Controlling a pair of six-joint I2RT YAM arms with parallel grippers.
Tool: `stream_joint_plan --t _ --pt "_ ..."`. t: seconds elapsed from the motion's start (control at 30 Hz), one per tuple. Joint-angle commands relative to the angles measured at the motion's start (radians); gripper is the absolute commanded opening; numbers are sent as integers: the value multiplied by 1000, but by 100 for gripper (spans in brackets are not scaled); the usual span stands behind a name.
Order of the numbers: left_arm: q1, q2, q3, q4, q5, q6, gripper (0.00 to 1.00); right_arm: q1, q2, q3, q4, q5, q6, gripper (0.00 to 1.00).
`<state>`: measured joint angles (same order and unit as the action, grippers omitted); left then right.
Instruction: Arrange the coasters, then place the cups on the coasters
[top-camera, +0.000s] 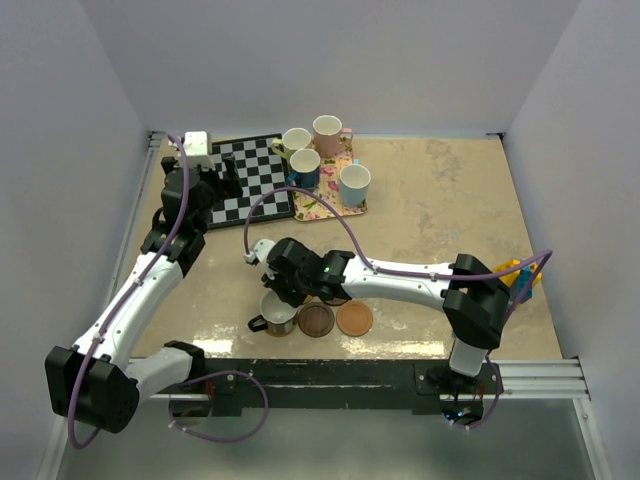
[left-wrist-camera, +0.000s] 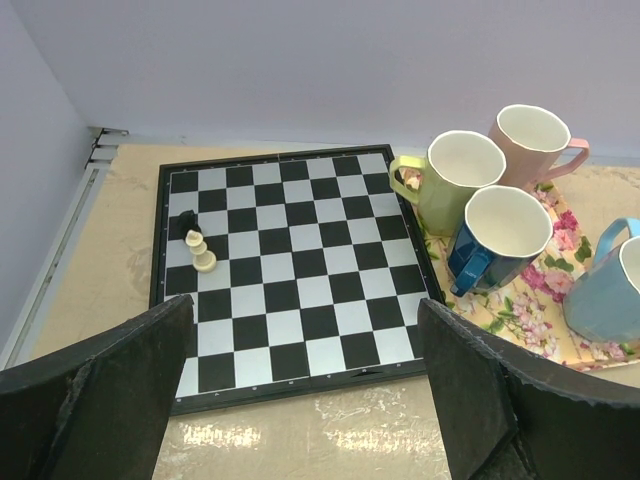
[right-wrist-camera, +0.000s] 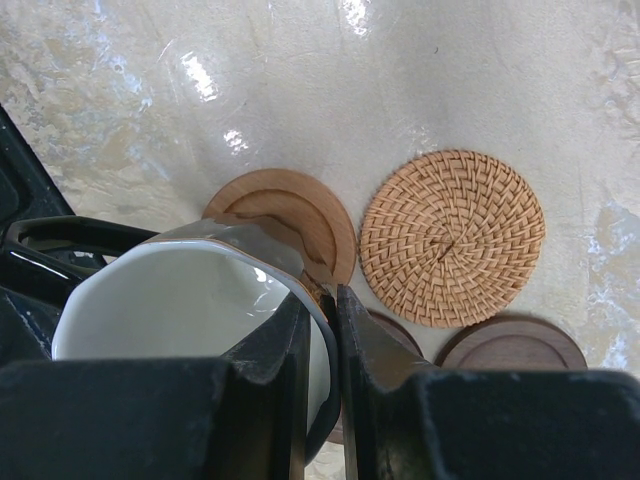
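Next, I let go of the black cup, now near the table's front edge, with my right gripper on the orange-brown wooden coaster (top-camera: 279, 321) (right-wrist-camera: 279, 243) beside the woven coaster.
My right gripper (right-wrist-camera: 320, 318) is shut on the rim of the black cup (right-wrist-camera: 170, 300), one finger inside its white bowl and one outside. The cup (top-camera: 278, 315) is near the table's front edge, overlapping an orange-brown wooden coaster (right-wrist-camera: 300, 212); whether it rests on it I cannot tell. A woven coaster (right-wrist-camera: 452, 237) and two dark brown coasters (right-wrist-camera: 512, 345) lie beside it. The yellow-green cup (left-wrist-camera: 455, 180), pink cup (left-wrist-camera: 530, 140), dark blue cup (left-wrist-camera: 500, 240) and light blue cup (left-wrist-camera: 610, 290) stand on the floral tray (left-wrist-camera: 545, 285). My left gripper (left-wrist-camera: 305, 400) hangs open over the chessboard's near edge.
A chessboard (top-camera: 250, 180) with two small pieces (left-wrist-camera: 198, 245) lies at the back left, next to the tray (top-camera: 325, 208). A yellow and blue object (top-camera: 520, 275) lies by the right wall.
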<state>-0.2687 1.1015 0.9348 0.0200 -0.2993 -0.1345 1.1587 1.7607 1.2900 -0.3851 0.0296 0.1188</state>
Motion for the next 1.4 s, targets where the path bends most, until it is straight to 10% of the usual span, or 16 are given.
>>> stream_joint_plan --t 0.0,0.93,1.37 --pt "0 3 -2 41 9 10 98 10 -23 49 92 10 -10 0" --pt "0 11 -2 40 20 7 98 13 -4 40 98 47 -31 0" --pt "0 14 -1 40 22 7 98 16 5 52 89 64 -34 20"
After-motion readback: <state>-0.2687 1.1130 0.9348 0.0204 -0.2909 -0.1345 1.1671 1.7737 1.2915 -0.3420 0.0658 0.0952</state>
